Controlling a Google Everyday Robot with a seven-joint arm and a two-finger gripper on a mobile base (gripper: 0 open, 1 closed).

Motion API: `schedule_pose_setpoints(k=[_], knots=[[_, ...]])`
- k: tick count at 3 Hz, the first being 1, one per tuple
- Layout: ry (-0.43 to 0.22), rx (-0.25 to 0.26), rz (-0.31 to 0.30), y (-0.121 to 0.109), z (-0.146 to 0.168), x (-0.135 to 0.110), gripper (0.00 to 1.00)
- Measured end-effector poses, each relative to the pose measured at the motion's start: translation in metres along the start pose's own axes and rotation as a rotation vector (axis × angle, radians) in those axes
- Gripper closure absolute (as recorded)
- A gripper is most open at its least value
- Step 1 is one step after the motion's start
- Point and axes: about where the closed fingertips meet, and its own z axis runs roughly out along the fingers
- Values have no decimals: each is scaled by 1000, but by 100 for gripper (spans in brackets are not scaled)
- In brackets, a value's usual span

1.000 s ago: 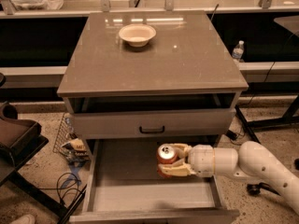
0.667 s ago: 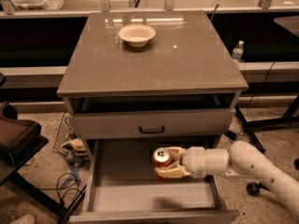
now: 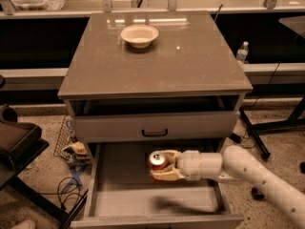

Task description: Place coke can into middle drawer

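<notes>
My gripper needs to let go of the coke can on the middle drawer's bare bottom, toward the front (image 3: pixel 126 196) on the cables' side.
The coke can (image 3: pixel 157 160) is red with a silver top and stands upright in my gripper (image 3: pixel 162 167), which is shut on it. My white arm reaches in from the lower right. The can hangs over the middle drawer (image 3: pixel 114 194), a wide pale-grey tray pulled out of the cabinet below the drawer front with the black handle (image 3: pixel 155 133). The can sits near the drawer's middle, a little above its bare floor, and throws a shadow on the floor toward the front.
A white bowl (image 3: pixel 139 35) stands on the cabinet top (image 3: pixel 190 66). A clear water bottle (image 3: pixel 242 52) stands on the ledge at right. Cables and clutter (image 3: pixel 74 151) lie on the floor at left, beside a dark chair (image 3: pixel 16 142).
My gripper has carried the can a little to the left, further over the drawer's middle. The drawer and bowl have not moved.
</notes>
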Motion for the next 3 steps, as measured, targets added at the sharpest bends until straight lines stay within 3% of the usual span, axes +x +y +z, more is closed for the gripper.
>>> schedule_pose_setpoints(k=[1, 3], knots=[[-77, -16, 3, -9, 37, 26, 100], [-150, -104, -107, -38, 116, 73, 100]])
